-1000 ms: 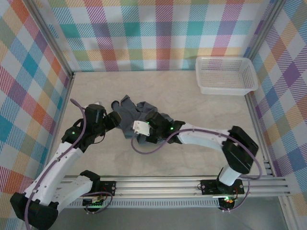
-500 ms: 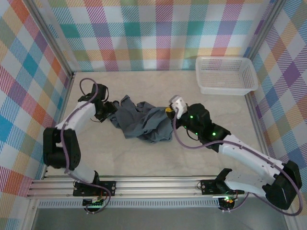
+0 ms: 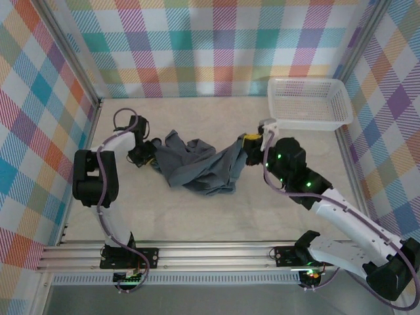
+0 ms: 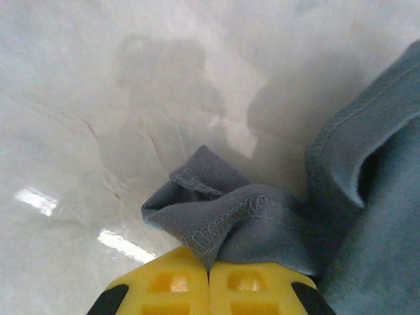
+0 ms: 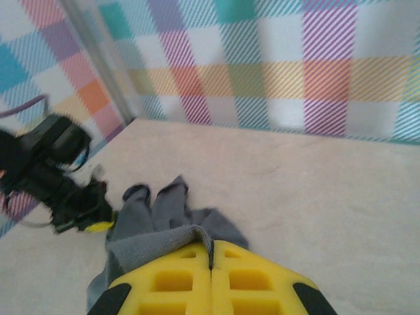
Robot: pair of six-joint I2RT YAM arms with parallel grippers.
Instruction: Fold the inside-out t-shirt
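The t-shirt's body lies bunched and my left gripper pinches a narrow stitched hem fold, so it should open and regrip farther in before (image 3: pixel 174 149) both grippers lift.
The dark slate-grey inside-out t-shirt (image 3: pixel 197 167) lies bunched mid-table, one end pulled out toward the right. My left gripper (image 3: pixel 149 156) is at the shirt's left edge. The left wrist view shows that gripper (image 4: pixel 210 268) shut on a stitched hem fold of the shirt (image 4: pixel 262 223), low over the table. My right gripper (image 3: pixel 244 144) holds the shirt's right end. In the right wrist view it (image 5: pixel 210 252) is shut on a cloth edge, and the rest of the shirt (image 5: pixel 157 216) hangs down toward the left gripper (image 5: pixel 98 226).
A white mesh basket (image 3: pixel 307 104) stands at the back right corner. Plaid walls close in the left, back and right sides. Bare tabletop (image 3: pixel 197 216) lies in front of the shirt, and the metal rail (image 3: pixel 216 252) runs along the near edge.
My left gripper has closed on the shirt's left hem. My right gripper has carried its end of the shirt further right and toward the back, drawing the cloth out.
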